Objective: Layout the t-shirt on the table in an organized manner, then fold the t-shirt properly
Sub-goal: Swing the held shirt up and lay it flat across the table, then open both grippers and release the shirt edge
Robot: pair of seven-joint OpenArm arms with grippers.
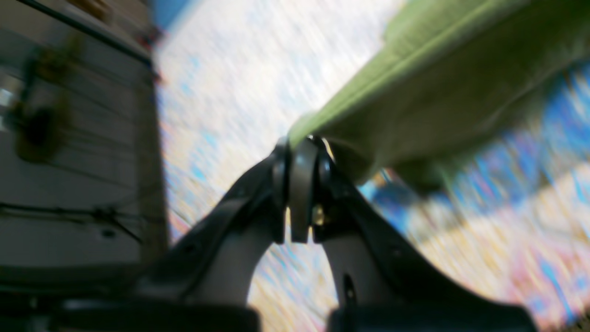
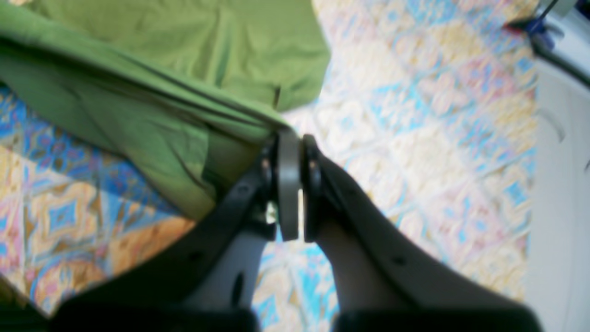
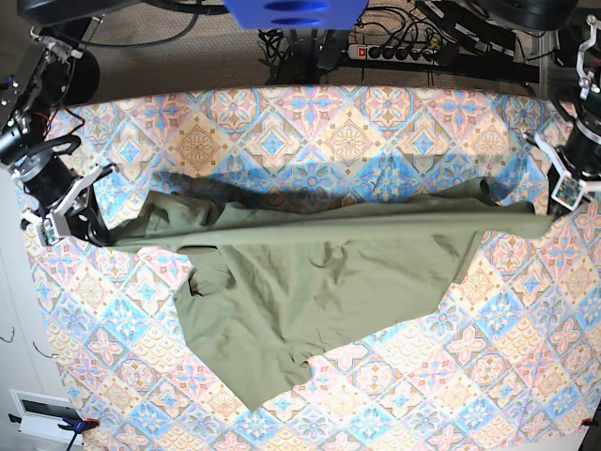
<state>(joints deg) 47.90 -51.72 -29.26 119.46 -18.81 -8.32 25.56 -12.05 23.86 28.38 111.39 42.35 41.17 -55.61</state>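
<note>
I need to lay the t-shirt end, now held taut above the table, with my left gripper on the patterned cloth (image 3: 495, 100) near the table's edge on my own side.
The olive-green t-shirt (image 3: 310, 272) is stretched taut between my two grippers above the table (image 3: 357, 122), its lower part draping onto the patterned cloth. At the right edge of the base view my left gripper (image 3: 561, 209) is shut on one end of the t-shirt (image 1: 438, 83); the left wrist view shows its fingers (image 1: 302, 152) pinching the fabric corner. My right gripper (image 3: 83, 230), at the left edge of the base view, is shut on the other end of the t-shirt (image 2: 152, 87), the cloth caught between its fingers (image 2: 290, 152).
Cables and a power strip (image 3: 394, 49) lie on the floor beyond the table's far edge. A blue arm mount (image 3: 296, 11) sits at top centre. A white surface (image 2: 560, 184) borders the table beside the right gripper.
</note>
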